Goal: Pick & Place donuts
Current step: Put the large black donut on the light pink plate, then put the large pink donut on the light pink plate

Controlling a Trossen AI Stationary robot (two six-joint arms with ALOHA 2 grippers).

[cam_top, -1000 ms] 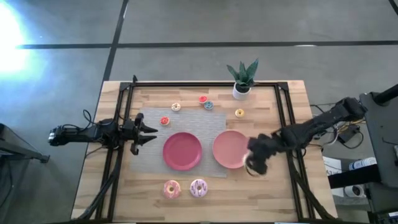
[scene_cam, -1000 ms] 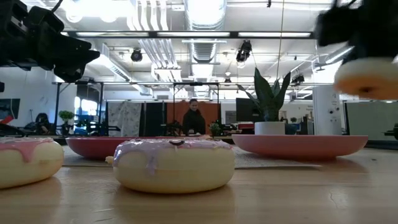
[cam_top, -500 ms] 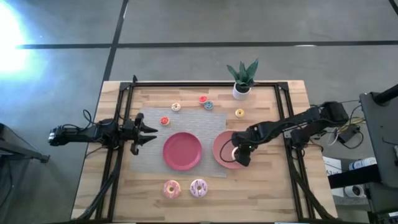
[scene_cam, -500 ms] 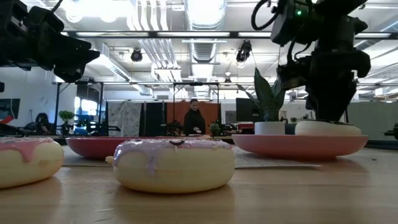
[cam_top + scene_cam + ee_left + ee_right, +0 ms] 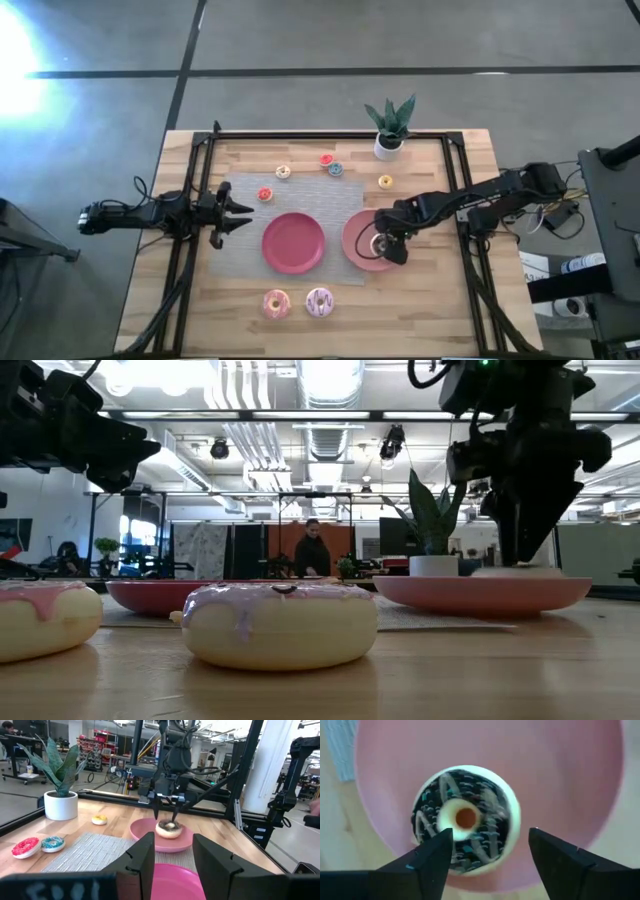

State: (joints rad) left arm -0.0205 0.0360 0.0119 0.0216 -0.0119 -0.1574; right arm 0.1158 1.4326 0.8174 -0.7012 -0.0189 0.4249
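My left gripper will next move to the pink donut near the front edge and grab its side (image 5: 267, 302) facing away from the light purple donut.
A chocolate donut (image 5: 465, 820) with pale icing lines lies flat on the right pink plate (image 5: 355, 228). My right gripper (image 5: 490, 837) hangs over it, open and pointing down. Its fingers stand apart on either side of the donut (image 5: 168, 829), just above it. My left gripper (image 5: 245, 211) hovers open near the table's left edge, with nothing between its fingers (image 5: 145, 857). A pink donut (image 5: 276, 303) and a lilac donut (image 5: 319, 301) with dark stripes lie on the wood near the front edge.
A second pink plate (image 5: 293, 242) sits on a grey mat (image 5: 240, 250) at the centre. Several tiny donuts lie toward the far edge, among them red (image 5: 265, 194), blue (image 5: 335, 169) and yellow (image 5: 385, 182). A potted plant (image 5: 389, 125) stands at the far right. Black frame rails border the table.
My right gripper has carried the chocolate donut from beside the right plate's near right rim toward the table's left, over the plate, and down. It has opened and let go. The donut now lies on the plate, where a second ago it was lifted clear.
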